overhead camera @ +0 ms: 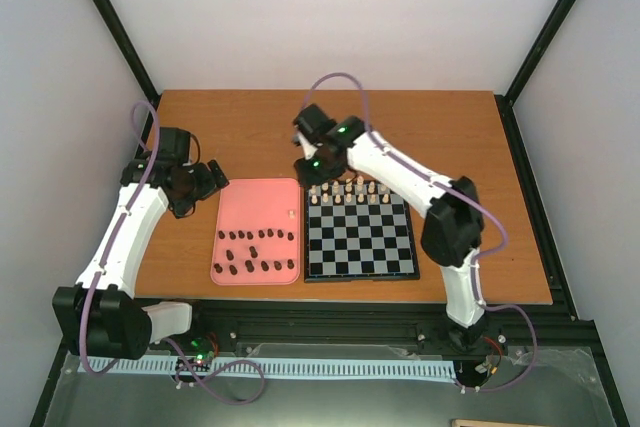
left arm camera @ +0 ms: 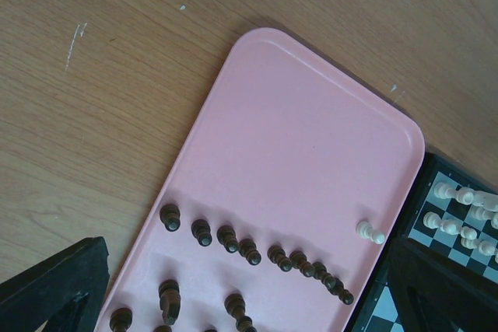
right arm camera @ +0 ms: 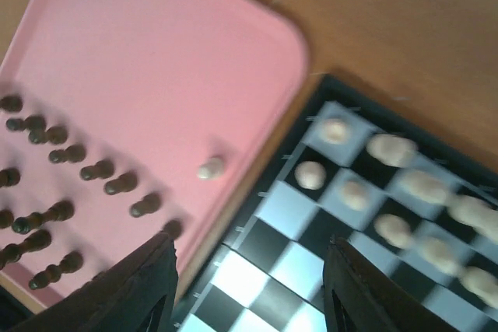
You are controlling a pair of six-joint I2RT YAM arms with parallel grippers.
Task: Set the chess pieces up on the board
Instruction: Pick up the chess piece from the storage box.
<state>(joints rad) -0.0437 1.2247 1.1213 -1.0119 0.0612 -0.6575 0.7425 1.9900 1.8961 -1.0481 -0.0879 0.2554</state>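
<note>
I will next move my right gripper to the cream pawn's head (overhead camera: 291, 214) (right arm camera: 207, 170) in the pink tray, beside the chessboard, and close it there.
The chessboard (overhead camera: 360, 239) lies at the table's front centre. Several cream pieces (overhead camera: 348, 191) stand in two rows on its far edge. The pink tray (overhead camera: 258, 197) to its left holds several dark brown pieces (overhead camera: 256, 252) and one cream pawn (overhead camera: 291, 214). That pawn shows near the tray's right edge in the left wrist view (left arm camera: 370, 232) and in the right wrist view (right arm camera: 210, 168). My right gripper (overhead camera: 306, 173) is open and empty above the board's far left corner. My left gripper (overhead camera: 208, 184) is open and empty above the table left of the tray.
The pink tray (left arm camera: 296, 145) is set apart from the board's left side by a narrow strip of table. Bare wooden table (overhead camera: 440, 132) lies behind and right of the board. Black frame rails (overhead camera: 530, 197) run along the table's edges.
</note>
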